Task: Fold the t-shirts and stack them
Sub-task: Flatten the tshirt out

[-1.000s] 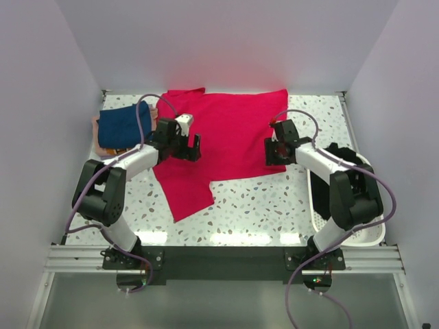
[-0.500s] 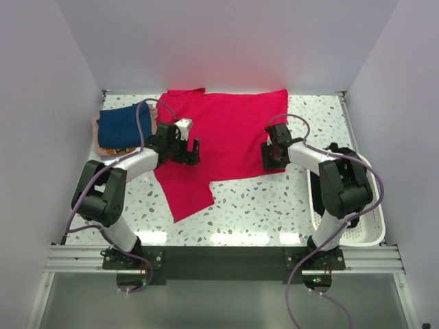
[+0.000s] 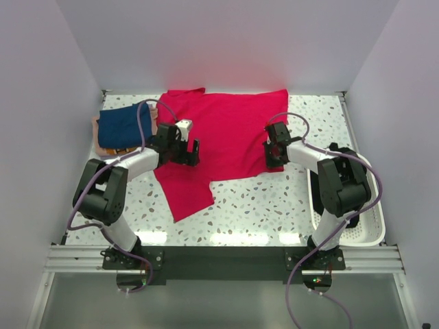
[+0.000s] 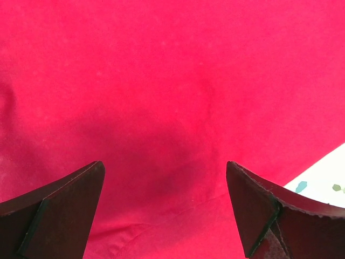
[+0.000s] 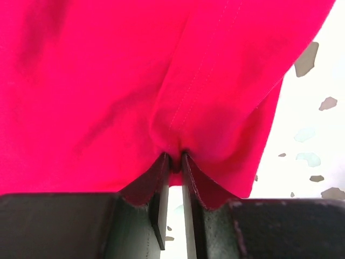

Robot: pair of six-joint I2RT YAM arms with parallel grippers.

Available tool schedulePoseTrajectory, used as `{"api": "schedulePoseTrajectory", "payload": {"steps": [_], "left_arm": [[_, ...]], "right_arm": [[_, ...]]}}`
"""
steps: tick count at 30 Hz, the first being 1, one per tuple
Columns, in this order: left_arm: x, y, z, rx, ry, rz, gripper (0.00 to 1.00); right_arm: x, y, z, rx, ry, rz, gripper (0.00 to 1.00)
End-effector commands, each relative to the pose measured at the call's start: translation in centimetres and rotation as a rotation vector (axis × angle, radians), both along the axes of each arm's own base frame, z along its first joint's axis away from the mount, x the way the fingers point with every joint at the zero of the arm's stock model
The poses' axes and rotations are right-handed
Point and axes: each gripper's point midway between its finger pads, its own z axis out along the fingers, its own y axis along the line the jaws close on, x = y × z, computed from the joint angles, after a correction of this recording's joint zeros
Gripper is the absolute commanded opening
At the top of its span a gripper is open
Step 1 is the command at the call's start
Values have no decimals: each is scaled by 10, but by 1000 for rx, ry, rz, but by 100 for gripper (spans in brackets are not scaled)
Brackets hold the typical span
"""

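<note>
Next, I close my left gripper on the front corner (image 3: 175,220) of the crimson-red t-shirt's trailing sleeve, the corner closest to the table's front edge.
The crimson-red t-shirt (image 3: 226,130) lies spread flat across the back middle of the table, one sleeve trailing toward the front left. My left gripper (image 3: 193,152) hovers open over its left side; in the left wrist view the fingers (image 4: 70,194) stand wide apart over red cloth (image 4: 172,81) with nothing between them. My right gripper (image 3: 272,154) is at the shirt's front right corner. In the right wrist view it (image 5: 176,156) is shut on a pinched fold of the red cloth (image 5: 135,70) near the hem. A folded navy t-shirt (image 3: 123,123) rests on a pale pink one (image 3: 99,145) at the back left.
A white perforated basket (image 3: 346,219) stands at the right edge of the table, with dark cloth (image 3: 343,154) at its far end behind the right arm. Speckled tabletop (image 3: 260,205) shows in front of the shirt. White walls close in the left, back and right sides.
The right gripper has shifted slightly left and its jaws have closed on the red cloth. The left gripper has barely moved and stays open.
</note>
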Motion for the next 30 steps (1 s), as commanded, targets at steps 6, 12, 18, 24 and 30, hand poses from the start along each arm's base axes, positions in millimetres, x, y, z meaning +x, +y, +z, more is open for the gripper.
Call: {"api": "schedulePoseTrajectory", "payload": {"steps": [6, 12, 18, 24, 30], "left_arm": [[-2, 15, -36, 88, 81, 44, 100], [-7, 17, -47, 100, 115, 47, 100], [-7, 18, -45, 102, 113, 51, 100], [-9, 17, -44, 101, 116, 46, 100], [-8, 19, -44, 108, 118, 58, 100]], "right_arm": [[0, -14, 40, -49, -70, -52, 18], [-3, -27, 52, -52, -102, -100, 17], [-4, -61, 50, -61, -86, -185, 10], [-15, -104, 62, -145, -102, -302, 7], [-27, -121, 71, -174, -138, -403, 8]]}}
